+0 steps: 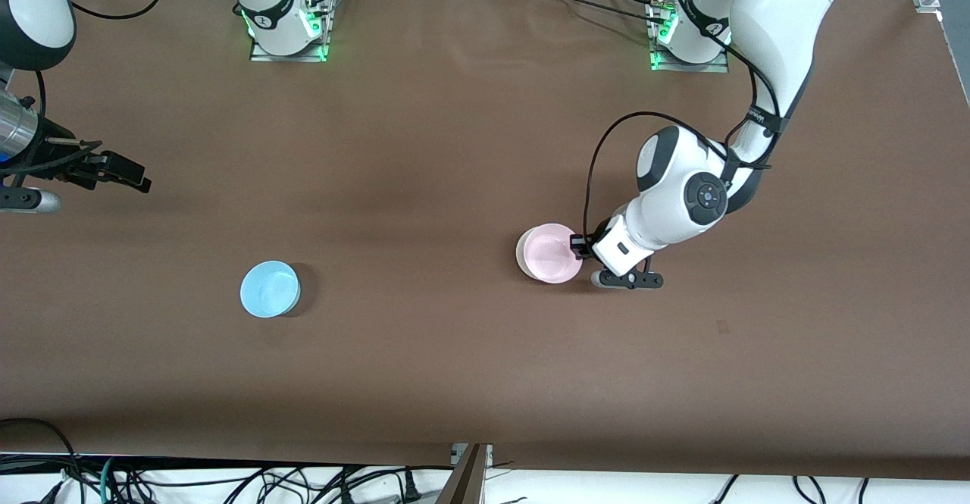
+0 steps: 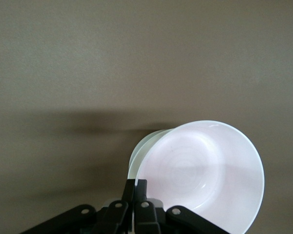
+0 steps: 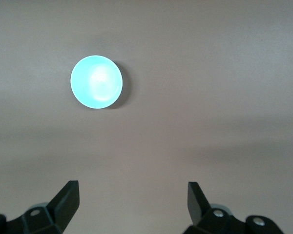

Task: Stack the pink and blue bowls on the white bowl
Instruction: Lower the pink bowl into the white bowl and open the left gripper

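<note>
Next, I let go of the pink bowl with my left gripper, nested level inside the white bowl (image 1: pixel 545 252) (image 2: pixel 183 178), with the rims of both bowls lined up.
The pale pink bowl (image 1: pixel 551 252) sits tilted in the white bowl (image 1: pixel 520 251), of which only a rim shows on the side toward the right arm's end. My left gripper (image 1: pixel 580 245) is shut on the pink bowl's rim at its edge toward the left arm's end. In the left wrist view the pink bowl (image 2: pixel 205 170) leans over the white bowl (image 2: pixel 140 150), with the left gripper (image 2: pixel 135 184) pinching its rim. The blue bowl (image 1: pixel 270 289) stands alone toward the right arm's end. My right gripper (image 1: pixel 125 172) hangs open and empty; its wrist view shows the blue bowl (image 3: pixel 96 81) and the gripper (image 3: pixel 133 195).
The brown table (image 1: pixel 424 155) carries nothing else. Both arm bases (image 1: pixel 284 30) stand along its edge farthest from the front camera. Cables (image 1: pixel 227 481) hang below the nearest edge.
</note>
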